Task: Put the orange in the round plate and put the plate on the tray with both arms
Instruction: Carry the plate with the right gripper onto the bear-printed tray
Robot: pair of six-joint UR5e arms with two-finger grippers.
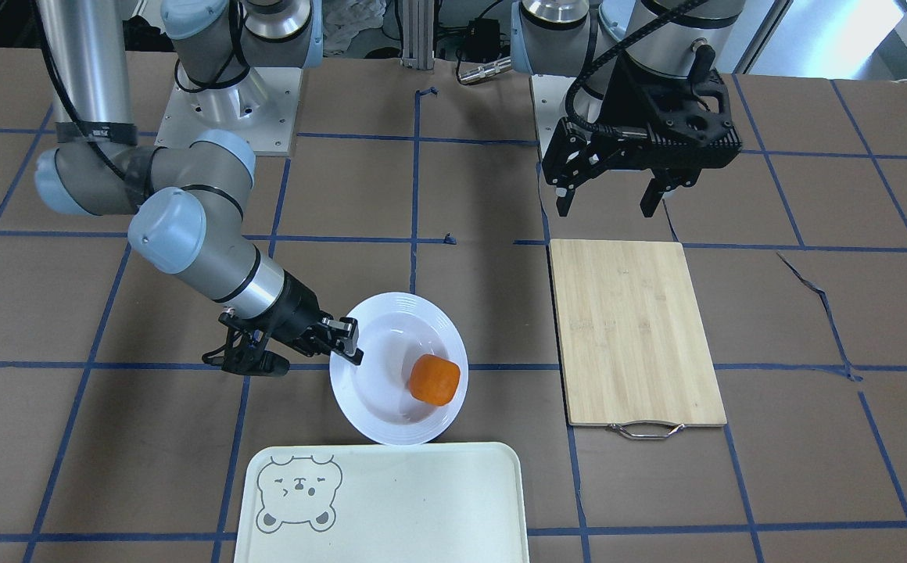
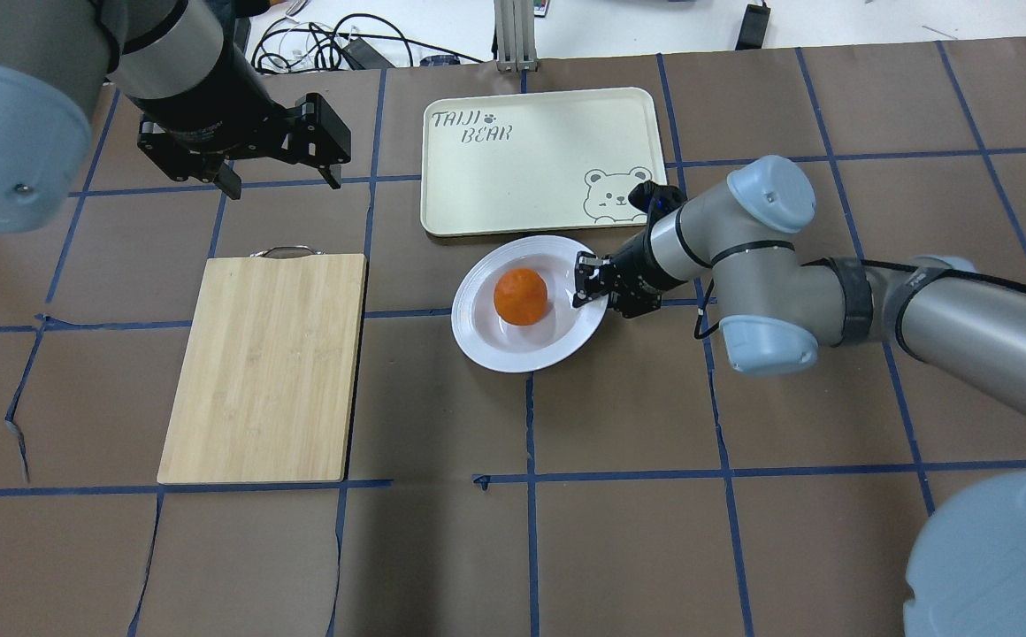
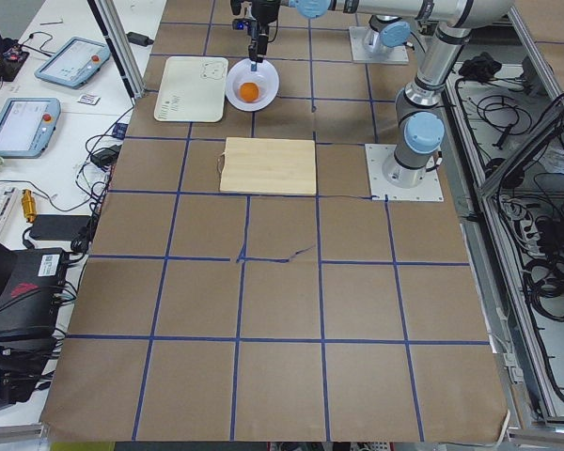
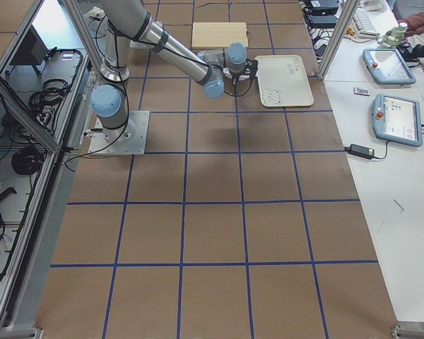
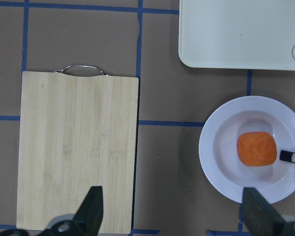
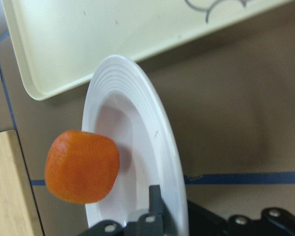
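Note:
The robot's right gripper should set the plate, which sits just short of the tray now, down on the middle of the cream tray (image 1: 360, 538), partly over the bear drawing.
The orange (image 1: 435, 379) (image 2: 520, 296) (image 5: 256, 148) (image 6: 82, 167) lies in the sunken centre of the white round plate (image 1: 379, 391) (image 2: 513, 349) (image 5: 221, 152) (image 6: 152, 128). The plate sits just short of the cream tray (image 1: 422, 500) (image 2: 531, 133) (image 5: 236, 34) (image 6: 88, 39). My right gripper (image 1: 348, 344) (image 2: 585, 283) (image 6: 160, 216) is shut on the plate's rim, on the side away from the cutting board. That side looks slightly raised. High over the board's plate-side edge, my left gripper (image 1: 607, 205) (image 2: 281, 177) (image 5: 174, 211) hangs open, holding nothing.
A bamboo cutting board (image 1: 633, 336) (image 2: 265, 363) (image 5: 78, 152) with a metal handle lies on the plate's other side from the right arm. The tray holds nothing. Brown paper with blue tape lines covers the table.

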